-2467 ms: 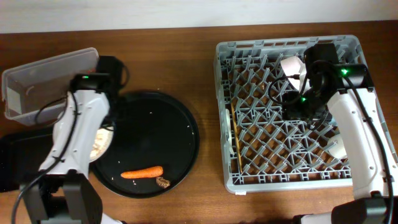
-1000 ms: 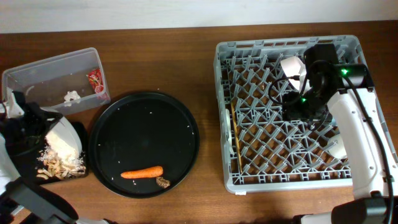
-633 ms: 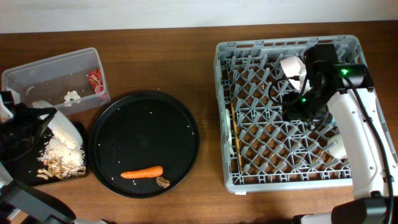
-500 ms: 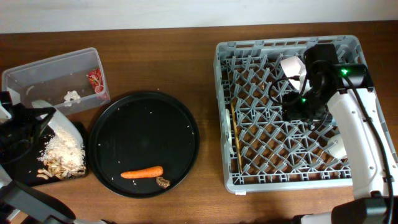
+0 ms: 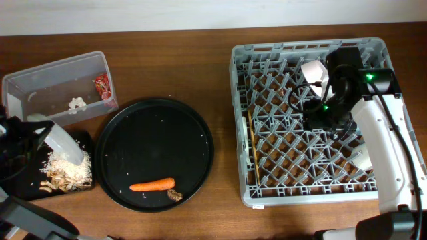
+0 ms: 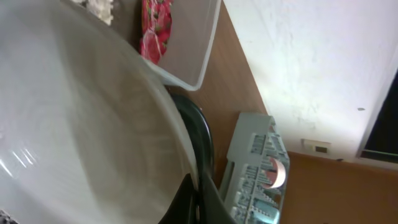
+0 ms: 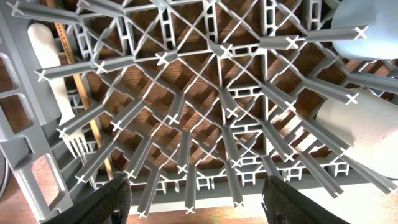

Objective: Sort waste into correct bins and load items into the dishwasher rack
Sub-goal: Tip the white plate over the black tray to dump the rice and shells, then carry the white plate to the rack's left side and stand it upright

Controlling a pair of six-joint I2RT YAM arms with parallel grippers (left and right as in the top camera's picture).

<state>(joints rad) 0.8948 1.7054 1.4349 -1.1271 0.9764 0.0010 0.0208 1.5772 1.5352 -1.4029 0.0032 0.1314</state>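
Note:
The round white plate will go down in the grey rack's far corner (image 5: 251,89) past the wooden chopsticks, where I should set it with my left gripper.
My left gripper (image 5: 27,137) is shut on the rim of the round white plate (image 5: 63,142) and holds it tilted over the flat black tray (image 5: 20,190). Beige shredded scraps (image 5: 65,173) lie on that tray under the plate. In the left wrist view the jaws (image 6: 199,200) pinch the plate (image 6: 74,124). The clear tub (image 5: 40,80) holds the red wrapper (image 5: 102,87) and the tissue wad (image 5: 77,104). The carrot (image 5: 152,185) and the brown lump (image 5: 175,195) lie on the round black tray (image 5: 160,127). My right gripper (image 7: 202,205) is open and empty over the grey rack (image 5: 267,193).
In the rack stand a white cup (image 5: 313,72), a second white cup (image 7: 354,124) and a pale cup (image 7: 367,18). A white fork (image 7: 53,68) and wooden chopsticks (image 5: 252,150) lie along its left side. The bowl is not in view.
My left arm carried the plate from the round tray to the flat black tray, and the scraps slid off onto it. The plate now stands steeper and further left. The right arm has not moved.

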